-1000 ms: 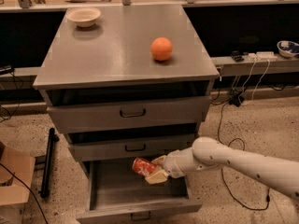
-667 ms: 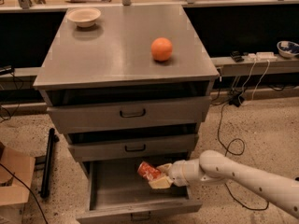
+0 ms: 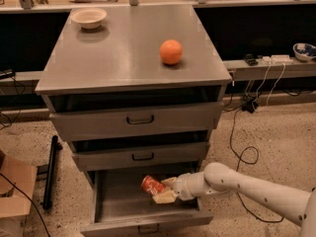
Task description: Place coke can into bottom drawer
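The coke can, now still held high over the open drawer, will be lowered and released from my gripper onto the grey bottom of the bottom drawer, straight [image 3: 149, 199] behind the dark handle.
The coke can [image 3: 152, 185], red with white lettering, is held tilted above the open bottom drawer [image 3: 113, 201], which is pulled out with a plain grey floor. My gripper [image 3: 164, 190] reaches in from the right on a white arm and its pale fingers are closed on the can's right end, holding it high over the drawer's interior. The drawer's dark handle [image 3: 147, 228] shows on its front at the bottom edge of the view.
An orange [image 3: 171, 52] and a pale bowl [image 3: 89, 18] sit on the cabinet top [image 3: 123, 53]. Two shallower drawers [image 3: 138, 118] above stand slightly ajar. Cables [image 3: 244, 152] trail on the floor at right; a cardboard box [image 3: 15, 186] and a dark bar [image 3: 51, 172] lie at left.
The gripper with the can has sunk lower toward the bottom drawer, and the arm's elbow has dropped. The can stays held.
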`<state>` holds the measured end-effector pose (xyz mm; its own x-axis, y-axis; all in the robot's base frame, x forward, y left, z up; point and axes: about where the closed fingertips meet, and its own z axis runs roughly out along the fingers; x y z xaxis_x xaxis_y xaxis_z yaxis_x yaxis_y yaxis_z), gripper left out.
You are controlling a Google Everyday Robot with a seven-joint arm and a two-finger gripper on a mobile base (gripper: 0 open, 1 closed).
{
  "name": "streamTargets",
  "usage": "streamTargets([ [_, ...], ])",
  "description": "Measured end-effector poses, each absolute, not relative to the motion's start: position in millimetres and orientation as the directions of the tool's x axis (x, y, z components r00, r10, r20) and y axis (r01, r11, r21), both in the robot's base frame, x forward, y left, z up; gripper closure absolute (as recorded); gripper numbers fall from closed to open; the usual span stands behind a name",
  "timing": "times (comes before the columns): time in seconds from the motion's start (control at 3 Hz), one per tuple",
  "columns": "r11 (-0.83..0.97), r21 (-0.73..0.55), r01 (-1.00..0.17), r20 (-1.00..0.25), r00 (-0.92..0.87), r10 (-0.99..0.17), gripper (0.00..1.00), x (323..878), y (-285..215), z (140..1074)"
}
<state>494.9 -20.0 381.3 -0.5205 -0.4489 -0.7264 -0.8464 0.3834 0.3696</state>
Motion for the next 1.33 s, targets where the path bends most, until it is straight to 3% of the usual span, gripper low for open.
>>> streamTargets([
  [1.0,0.412,0.497,-0.764,-0.618,-0.645,-0.450,1.00,510,14,255],
  [1.33,0.414,0.529,-0.741,-0.611,-0.671,-0.420,0.82,521,22,223],
])
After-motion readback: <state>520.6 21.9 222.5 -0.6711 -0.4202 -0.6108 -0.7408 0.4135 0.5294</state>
